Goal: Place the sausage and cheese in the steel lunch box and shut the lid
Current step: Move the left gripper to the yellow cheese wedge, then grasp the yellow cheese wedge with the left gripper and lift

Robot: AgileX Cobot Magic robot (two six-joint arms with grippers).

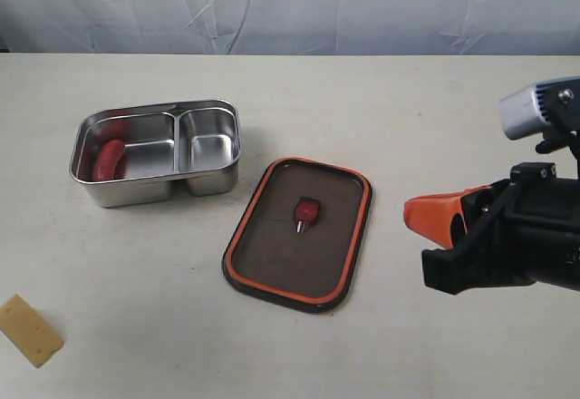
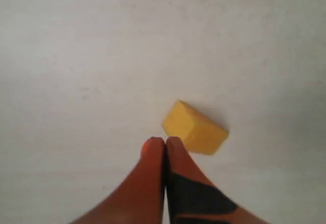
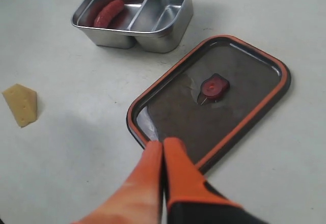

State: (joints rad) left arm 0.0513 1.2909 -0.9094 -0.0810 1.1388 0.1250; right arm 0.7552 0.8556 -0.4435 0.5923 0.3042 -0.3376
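My left gripper moves to the yellow cheese next and closes on the middle of the cheese's long sides (image 1: 32, 329) (image 2: 195, 128).
The steel lunch box (image 1: 145, 190) stands open at the left of the table, with the red sausage (image 1: 109, 160) lying in its larger compartment. Its dark lid (image 1: 272, 254) lies to the right of it, orange rim and red valve tab (image 1: 306, 211) facing up. The yellow cheese (image 1: 30, 329) lies on the table near the front left corner. My left gripper (image 2: 164, 143) is shut and empty, its tips just short of the cheese (image 2: 196, 128); it is out of the exterior view. Shut and empty too, my right gripper (image 1: 412, 216) hangs right of the lid, its tips (image 3: 163, 145) over bare table.
A wrinkled pale cloth (image 1: 290, 4) forms the backdrop behind the beige table (image 1: 408, 109). The box's smaller compartment (image 1: 210, 145) holds nothing. The right arm's black body (image 1: 526, 236) fills the right edge of the exterior view.
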